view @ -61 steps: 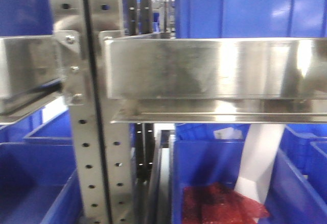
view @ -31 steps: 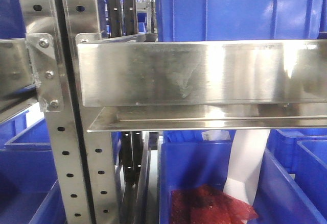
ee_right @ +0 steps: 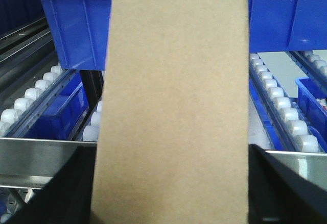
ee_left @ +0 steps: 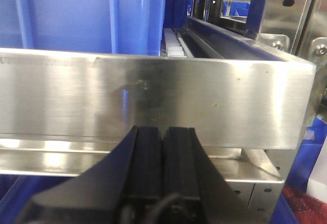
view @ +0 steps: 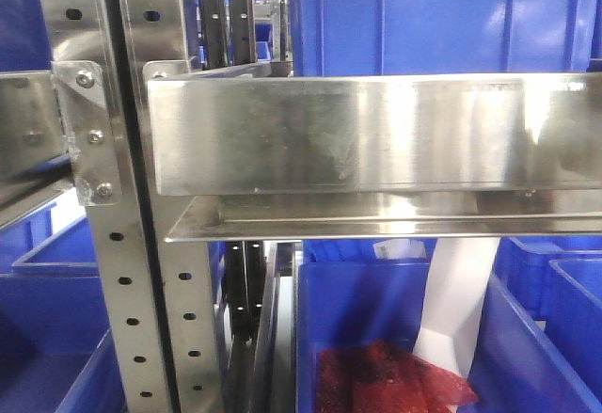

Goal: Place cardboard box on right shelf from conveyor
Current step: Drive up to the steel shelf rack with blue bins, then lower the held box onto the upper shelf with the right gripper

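My right gripper has the cardboard box. It will let go of it on the white rollers (view: 489, 54) (ee_right: 164, 104) between the shelf's steel edge and the blue bins.
The tan cardboard box (ee_right: 173, 106) fills the middle of the right wrist view, with my right gripper (ee_right: 171, 188) shut on it, black fingers (ee_right: 66, 193) pressing its two sides. The box reaches over the steel front lip (ee_right: 36, 155) of the right shelf onto the lanes of white rollers (ee_right: 278, 106); whether it rests on them is hidden. The front view shows the right shelf (view: 376, 135) as a wide shiny lip, with no box or arm in sight. My left gripper (ee_left: 163, 132) is shut and empty, close to another steel lip (ee_left: 153, 96). The conveyor is out of view.
Blue bins (ee_right: 76, 25) stand on the rollers behind the box. A perforated upright (view: 113, 272) stands left of the right shelf. Below it a blue bin (view: 376, 309) holds a red packet (view: 386, 380) and a white strip (view: 456, 300). More blue bins (view: 442, 18) are above.
Between one second and half a second ago the front view slid, and the shelf and upright shifted left in frame. Since then the view has barely changed.
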Controlling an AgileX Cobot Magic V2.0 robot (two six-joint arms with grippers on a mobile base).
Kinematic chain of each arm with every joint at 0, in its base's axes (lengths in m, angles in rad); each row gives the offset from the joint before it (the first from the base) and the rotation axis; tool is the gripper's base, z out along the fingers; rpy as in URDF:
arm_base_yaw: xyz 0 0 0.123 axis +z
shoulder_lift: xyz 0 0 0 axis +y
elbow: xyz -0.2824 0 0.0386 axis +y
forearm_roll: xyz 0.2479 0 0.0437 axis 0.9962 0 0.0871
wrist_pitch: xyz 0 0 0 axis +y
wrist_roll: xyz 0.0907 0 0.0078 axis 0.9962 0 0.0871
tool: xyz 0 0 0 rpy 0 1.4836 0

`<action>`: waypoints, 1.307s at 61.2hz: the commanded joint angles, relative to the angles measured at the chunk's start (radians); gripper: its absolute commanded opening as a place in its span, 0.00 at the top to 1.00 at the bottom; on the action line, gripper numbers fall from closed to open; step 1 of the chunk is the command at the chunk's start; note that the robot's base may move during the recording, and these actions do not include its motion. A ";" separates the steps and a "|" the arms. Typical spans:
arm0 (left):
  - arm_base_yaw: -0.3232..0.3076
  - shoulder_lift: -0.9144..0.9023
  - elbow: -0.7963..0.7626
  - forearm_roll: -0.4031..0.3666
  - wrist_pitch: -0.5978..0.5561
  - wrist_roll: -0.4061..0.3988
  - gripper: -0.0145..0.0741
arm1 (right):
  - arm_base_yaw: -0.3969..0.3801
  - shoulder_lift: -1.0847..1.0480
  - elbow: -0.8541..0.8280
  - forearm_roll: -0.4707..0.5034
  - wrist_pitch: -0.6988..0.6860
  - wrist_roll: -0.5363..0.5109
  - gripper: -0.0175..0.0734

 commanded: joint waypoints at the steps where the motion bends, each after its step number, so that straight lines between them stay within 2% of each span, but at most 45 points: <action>1: -0.003 -0.015 0.010 -0.006 -0.088 0.000 0.97 | -0.005 0.015 -0.025 -0.021 -0.091 -0.004 0.55; 23: -0.003 -0.015 0.010 -0.006 -0.088 0.000 0.97 | -0.005 0.015 -0.025 -0.020 -0.100 -0.004 0.55; 36: -0.003 -0.015 0.010 -0.006 -0.088 0.000 0.97 | -0.005 0.041 -0.025 -0.020 -0.174 -0.005 0.55; 42: -0.003 -0.015 0.010 -0.006 -0.088 0.000 0.97 | -0.005 0.089 -0.036 -0.017 -0.228 -0.030 0.55; 48: -0.003 -0.015 0.010 -0.006 -0.088 0.000 0.97 | -0.005 0.166 -0.071 0.003 -0.261 -0.111 0.55; 55: -0.003 -0.015 0.010 -0.006 -0.088 0.000 0.97 | -0.005 0.270 -0.132 0.045 -0.288 -0.286 0.55; 72: -0.003 -0.015 0.010 -0.006 -0.088 0.000 0.97 | -0.005 0.548 -0.304 0.195 -0.309 -0.925 0.55; 80: -0.003 -0.015 0.010 -0.006 -0.088 0.000 0.97 | -0.005 0.655 -0.342 0.239 -0.311 -1.274 0.55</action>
